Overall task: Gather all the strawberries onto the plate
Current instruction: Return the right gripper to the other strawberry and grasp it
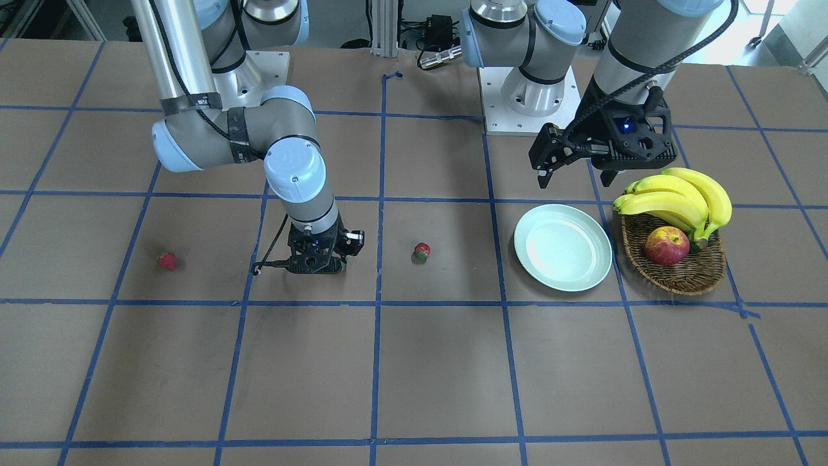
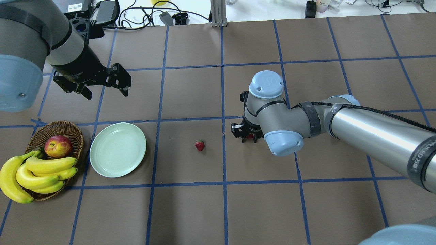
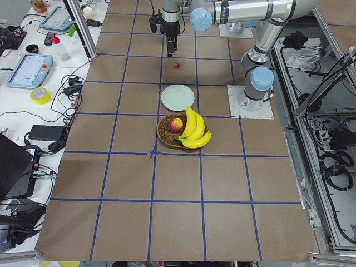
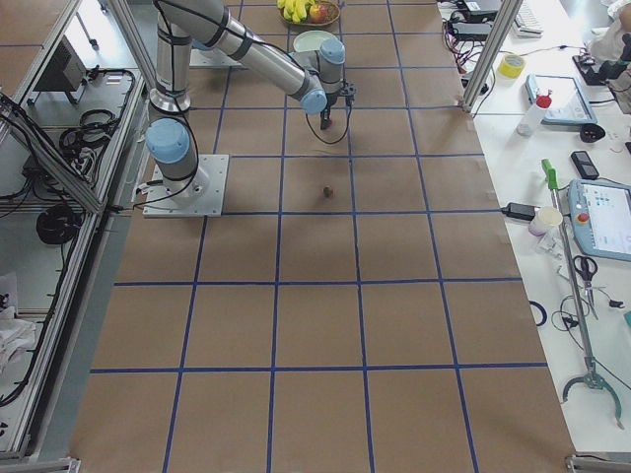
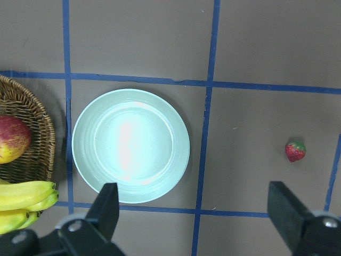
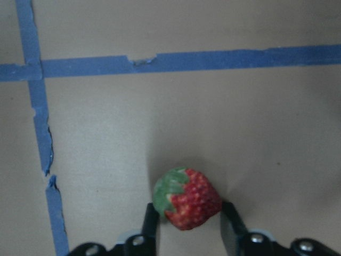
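Note:
My right gripper has the strawberry slanted at its fingertips, with the green cap against one finger, so next I open, move farther over and grip its red sides [image 6: 196, 204].
My right gripper [image 6: 189, 226] is down at the table, its fingers closed against both sides of a red strawberry [image 6: 187, 198] with a green cap; the gripper also shows in the front view [image 1: 317, 264] and the overhead view [image 2: 247, 137]. A second strawberry [image 1: 422, 251] [image 2: 200, 145] [image 5: 295, 151] lies between that gripper and the mint-green plate [image 1: 563, 255] [image 2: 118, 149] [image 5: 130, 145], which holds nothing. A third strawberry [image 1: 167, 260] lies far out on the robot's right, hidden under the arm in the overhead view. My left gripper [image 1: 576, 173] [image 2: 105, 89] [image 5: 197, 224] is open and empty, raised above the plate.
A brown wicker basket [image 1: 673, 279] [image 2: 73, 131] stands beside the plate on the robot's left, holding an apple [image 1: 666, 246] and a bunch of bananas [image 1: 679, 197]. Blue tape lines grid the brown table. Both arm bases [image 1: 527, 97] stand at the robot's side.

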`<state>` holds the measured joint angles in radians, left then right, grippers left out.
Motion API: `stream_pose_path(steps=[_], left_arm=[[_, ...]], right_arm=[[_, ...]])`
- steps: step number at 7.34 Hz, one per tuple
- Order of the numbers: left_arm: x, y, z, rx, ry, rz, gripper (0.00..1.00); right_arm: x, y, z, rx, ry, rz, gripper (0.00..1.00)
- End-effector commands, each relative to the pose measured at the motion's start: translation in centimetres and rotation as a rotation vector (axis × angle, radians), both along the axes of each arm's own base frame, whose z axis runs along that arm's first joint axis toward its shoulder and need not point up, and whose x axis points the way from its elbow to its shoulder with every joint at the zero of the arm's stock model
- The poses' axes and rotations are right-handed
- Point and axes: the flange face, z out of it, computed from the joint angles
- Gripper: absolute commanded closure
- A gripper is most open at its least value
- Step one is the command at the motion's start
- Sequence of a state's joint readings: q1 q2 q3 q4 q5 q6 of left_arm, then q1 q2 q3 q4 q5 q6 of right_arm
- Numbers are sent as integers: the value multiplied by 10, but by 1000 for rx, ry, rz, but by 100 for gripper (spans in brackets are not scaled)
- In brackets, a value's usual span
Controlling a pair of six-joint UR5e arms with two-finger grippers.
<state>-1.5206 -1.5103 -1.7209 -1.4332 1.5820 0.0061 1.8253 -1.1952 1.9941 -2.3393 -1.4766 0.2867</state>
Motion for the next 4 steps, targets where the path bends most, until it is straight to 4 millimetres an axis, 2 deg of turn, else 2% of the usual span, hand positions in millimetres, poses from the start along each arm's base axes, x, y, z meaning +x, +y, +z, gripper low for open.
stream_pose_path(steps=[1,2,4], left_arm=[[-30,15,-1,17,-7,-65,0],[-37,20,-6,51,-13,-82,0],[-29,14,-17,84,-6,-79,0]], right_arm=[[2,-3,4,-11,-9,9,95],[2,-8,12,-30,-14,7,100],[3,-12,17,-42,-17,6,100]])
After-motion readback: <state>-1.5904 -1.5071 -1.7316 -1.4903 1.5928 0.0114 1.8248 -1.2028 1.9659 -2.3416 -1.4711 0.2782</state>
